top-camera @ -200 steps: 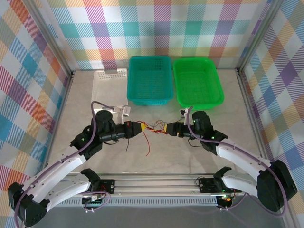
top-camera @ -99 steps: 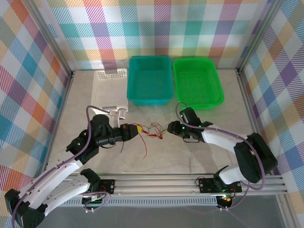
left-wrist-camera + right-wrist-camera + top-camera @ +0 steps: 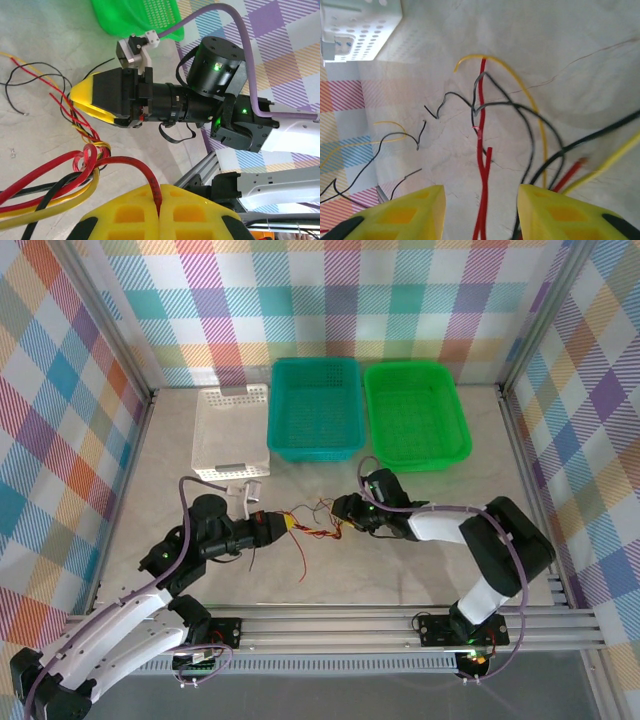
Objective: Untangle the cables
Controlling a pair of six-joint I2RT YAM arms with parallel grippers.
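I have red wires between my right gripper's fingers and a red cable in my left gripper, so next my right gripper takes the black cable (image 3: 575, 145) and pulls away.
The cables (image 3: 316, 526) lie as a tangle of thin red, yellow and black wires on the table between both grippers. My left gripper (image 3: 286, 525) is at the tangle's left end. Its yellow pads (image 3: 195, 215) are shut on one red cable (image 3: 150, 182) that arcs out of the knotted bundle (image 3: 86, 156). My right gripper (image 3: 341, 510) is at the tangle's right end, seen opposite as a yellow-tipped black body (image 3: 95, 95). That right gripper (image 3: 480, 194) stands open just above the table, with two crossed red wires (image 3: 483, 165) running between its yellow fingers (image 3: 422, 210). Black and yellow strands spread beyond them.
Along the back stand a white perforated basket (image 3: 228, 435), a teal basket (image 3: 315, 445) and a green basket (image 3: 462, 435). The metal rail (image 3: 350, 625) with the arm bases runs along the near edge. Checkered walls enclose the table.
The right arm has swung left to the tangle and its jaws have narrowed. The left gripper has drawn slightly left and nearer with the red cable, uncovering the white basket.
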